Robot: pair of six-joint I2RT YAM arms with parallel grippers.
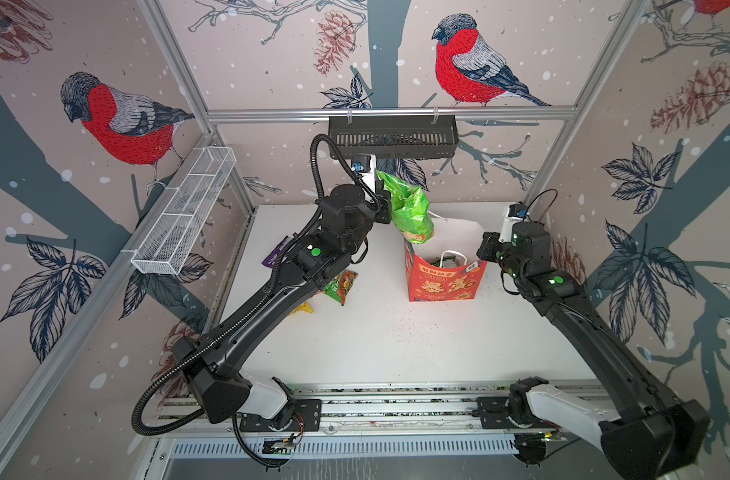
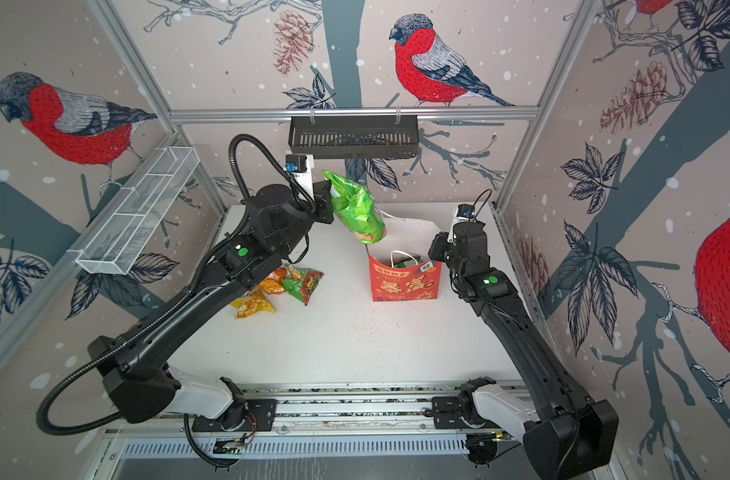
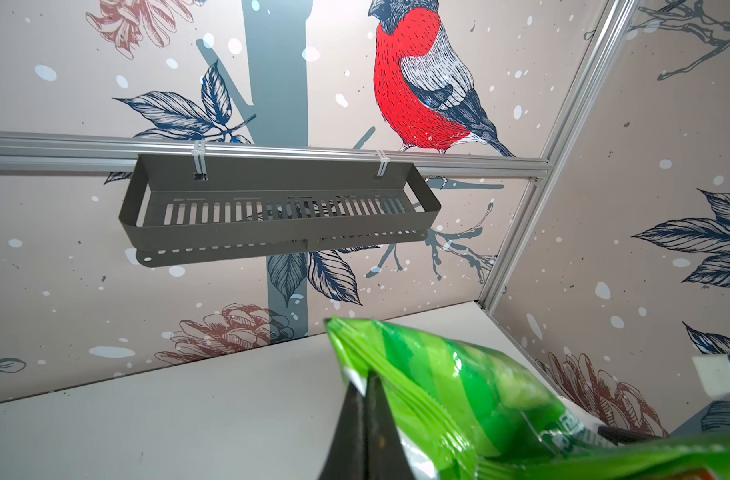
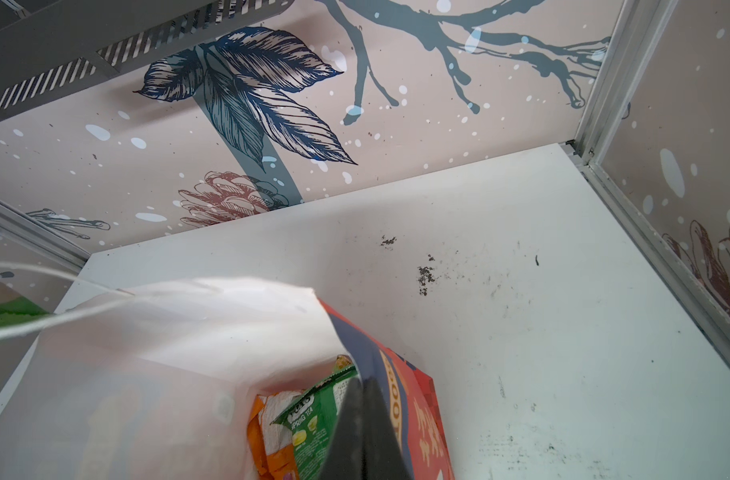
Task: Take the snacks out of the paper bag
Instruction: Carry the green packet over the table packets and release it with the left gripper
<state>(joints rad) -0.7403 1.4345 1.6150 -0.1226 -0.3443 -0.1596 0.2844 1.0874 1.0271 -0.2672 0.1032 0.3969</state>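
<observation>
My left gripper will let go of the bright green packet on the white table (image 1: pixel 329 227) behind the green-red packet.
My left gripper (image 3: pixel 365 380) is shut on the top corner of a bright green snack packet (image 1: pixel 411 212), which hangs in the air above and just left of the paper bag's mouth. The red paper bag (image 1: pixel 446 282) stands upright on the white table, right of the middle. At the bag's right wall my right gripper (image 4: pixel 361 380) is shut on the rim. Inside the bag lie a green packet (image 4: pixel 309 419) and an orange one (image 4: pixel 267 436). Under the left arm on the table lie a green-red packet (image 2: pixel 305 282), an orange packet (image 2: pixel 273 282), a yellow packet (image 2: pixel 253 307) and a purple packet (image 1: pixel 273 255).
A black slotted shelf (image 1: pixel 392 137) hangs from the back rail, just above the raised left wrist. On the left wall is a white wire basket (image 1: pixel 184 212). Patterned walls with aluminium posts close in the table on three sides.
</observation>
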